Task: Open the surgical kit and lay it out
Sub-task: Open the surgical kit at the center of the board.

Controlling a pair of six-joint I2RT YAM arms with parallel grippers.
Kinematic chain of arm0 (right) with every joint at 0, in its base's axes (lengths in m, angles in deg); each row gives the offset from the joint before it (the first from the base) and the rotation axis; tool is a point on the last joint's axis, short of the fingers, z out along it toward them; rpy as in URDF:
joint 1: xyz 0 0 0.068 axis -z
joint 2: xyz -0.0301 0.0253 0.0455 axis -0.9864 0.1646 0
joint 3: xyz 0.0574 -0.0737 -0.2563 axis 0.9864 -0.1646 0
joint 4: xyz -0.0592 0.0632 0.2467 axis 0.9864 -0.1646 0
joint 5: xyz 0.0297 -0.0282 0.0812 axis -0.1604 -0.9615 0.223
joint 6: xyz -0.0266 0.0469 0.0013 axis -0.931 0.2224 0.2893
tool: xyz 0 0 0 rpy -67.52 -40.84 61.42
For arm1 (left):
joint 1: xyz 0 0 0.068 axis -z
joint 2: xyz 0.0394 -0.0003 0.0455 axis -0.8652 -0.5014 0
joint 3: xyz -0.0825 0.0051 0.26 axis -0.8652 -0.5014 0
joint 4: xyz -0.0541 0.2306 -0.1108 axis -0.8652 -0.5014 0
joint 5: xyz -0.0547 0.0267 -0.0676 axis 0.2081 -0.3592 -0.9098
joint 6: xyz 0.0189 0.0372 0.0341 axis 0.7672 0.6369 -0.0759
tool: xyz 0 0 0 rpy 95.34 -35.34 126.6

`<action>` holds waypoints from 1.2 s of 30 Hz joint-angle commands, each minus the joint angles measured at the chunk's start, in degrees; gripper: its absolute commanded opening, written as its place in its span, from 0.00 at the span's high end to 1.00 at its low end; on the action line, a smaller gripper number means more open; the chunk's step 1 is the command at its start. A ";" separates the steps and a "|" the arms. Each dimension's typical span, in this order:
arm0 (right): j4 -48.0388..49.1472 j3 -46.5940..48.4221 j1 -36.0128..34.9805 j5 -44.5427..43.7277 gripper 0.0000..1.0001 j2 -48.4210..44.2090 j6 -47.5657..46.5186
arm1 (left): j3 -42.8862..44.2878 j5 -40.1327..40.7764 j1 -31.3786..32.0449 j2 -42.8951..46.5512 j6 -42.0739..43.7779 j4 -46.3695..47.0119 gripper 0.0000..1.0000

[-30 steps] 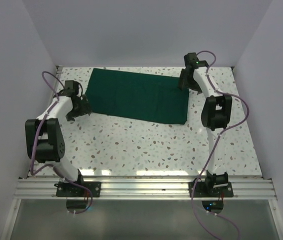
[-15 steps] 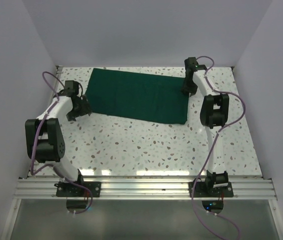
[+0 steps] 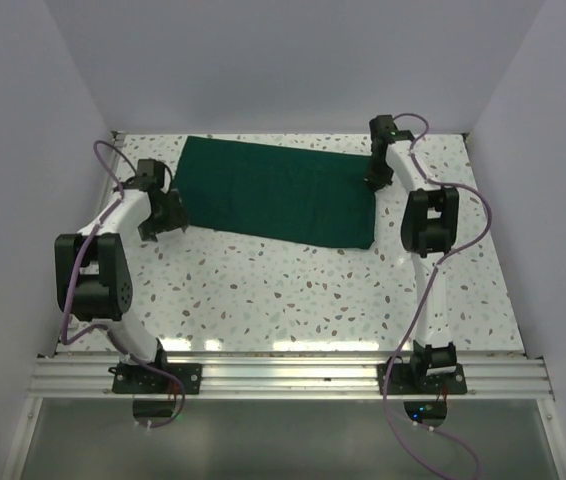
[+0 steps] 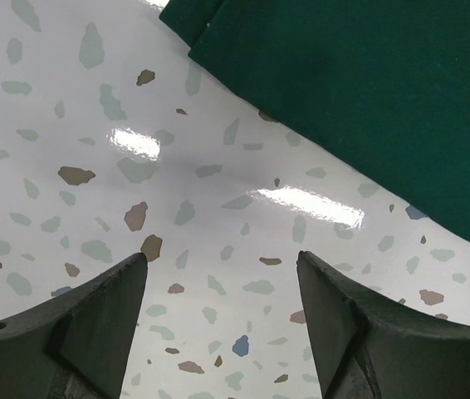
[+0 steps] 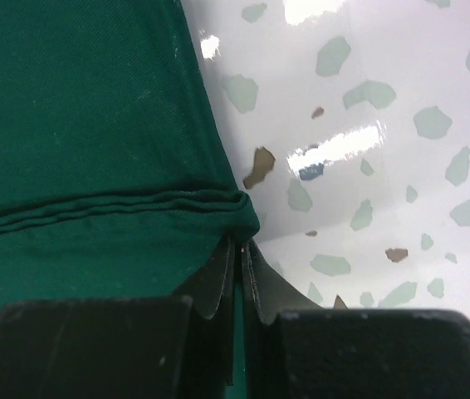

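The green cloth's layered edge bunches in my right gripper, so next I open, lay it flat and grab the top flap's corner [image 5: 247,221] before unfolding.
The surgical kit [image 3: 278,190] lies as a folded dark green cloth bundle across the far half of the speckled table. My right gripper [image 3: 375,180] is at its right edge, short of the far corner. In the right wrist view this gripper [image 5: 241,241] is shut on the layered edge of the green cloth [image 5: 85,108], which bunches at the fingertips. My left gripper [image 3: 173,212] hovers just off the bundle's left edge. Seen from the left wrist, it [image 4: 220,258] stands open over bare table, with the cloth [image 4: 368,91] ahead and to the right.
The speckled white table [image 3: 293,290] is enclosed by pale walls on the left, right and far sides. An aluminium rail [image 3: 283,375] with both arm bases runs along the near edge. Purple cables loop beside each arm.
My right gripper has shifted slightly towards the near side and shut on the layered fold at the cloth's right edge. My left gripper has edged a little towards the cloth's left edge, still open.
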 commanded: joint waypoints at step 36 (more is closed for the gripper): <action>-9.26 -1.72 -2.14 -9.94 0.36 -8.00 -2.13 | -0.15 -4.79 0.18 11.66 1.23 1.07 0.22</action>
